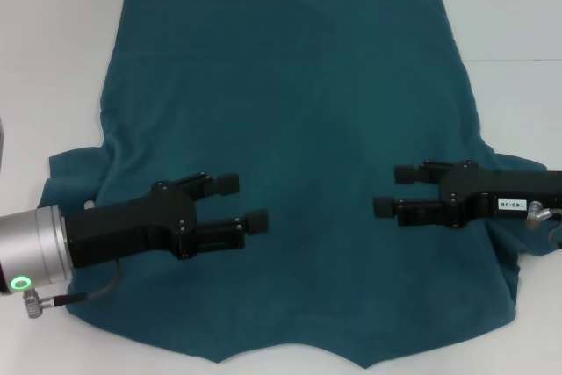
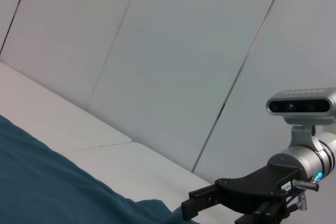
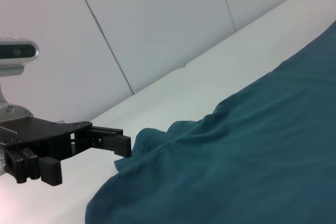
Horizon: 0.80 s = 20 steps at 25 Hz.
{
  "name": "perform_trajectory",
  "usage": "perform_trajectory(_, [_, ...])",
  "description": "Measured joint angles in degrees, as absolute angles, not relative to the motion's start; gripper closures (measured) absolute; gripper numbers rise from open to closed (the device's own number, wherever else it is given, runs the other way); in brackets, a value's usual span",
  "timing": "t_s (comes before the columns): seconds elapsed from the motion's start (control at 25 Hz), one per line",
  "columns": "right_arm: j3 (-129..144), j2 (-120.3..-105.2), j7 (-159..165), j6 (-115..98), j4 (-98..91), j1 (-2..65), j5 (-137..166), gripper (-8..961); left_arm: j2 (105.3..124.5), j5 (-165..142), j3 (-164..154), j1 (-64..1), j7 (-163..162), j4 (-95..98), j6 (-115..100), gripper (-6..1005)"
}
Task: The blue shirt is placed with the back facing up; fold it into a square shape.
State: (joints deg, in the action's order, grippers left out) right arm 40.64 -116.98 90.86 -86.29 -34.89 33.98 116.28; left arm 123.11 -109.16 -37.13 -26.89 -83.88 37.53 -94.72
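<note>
The blue shirt has a rumpled sleeve's outer edge [image 1: 46, 193] on my left gripper's side. My left gripper goes there next and closes on it.
The blue shirt [image 1: 290, 120] lies spread flat on the white table, plain side up, with its hem at the far edge and the sleeves toward me. My left gripper [image 1: 243, 202] hangs open over the shirt's near left part, fingers pointing right. Facing it over the near right part is my right gripper [image 1: 393, 190], also open, fingers pointing left. Nothing is between either pair of fingers. The left wrist view shows the shirt [image 2: 47, 187] and, farther off, the right gripper [image 2: 210, 203]. The right wrist view shows the shirt [image 3: 252, 156] and the left gripper [image 3: 86, 158].
The white table [image 1: 61, 59] shows bare on both sides of the shirt and at the far edge. The left sleeve [image 1: 75, 173] lies rumpled beside my left arm. White wall panels [image 2: 184, 51] stand behind the table.
</note>
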Motion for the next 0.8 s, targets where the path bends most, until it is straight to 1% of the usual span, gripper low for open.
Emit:
perform_trajectory(0.64, [40.82, -116.74, 90.87, -86.31, -34.89, 34.01, 116.48, 28, 122.78, -109.26, -36.69, -27.08, -83.99, 37.65, -94.74, 80])
perform_trajectory(0.8, [40.66, -116.81, 90.88, -86.29, -34.89, 34.02, 116.36, 29, 123.04, -109.17, -33.65, -27.03, -85.42, 37.64, -93.35, 79])
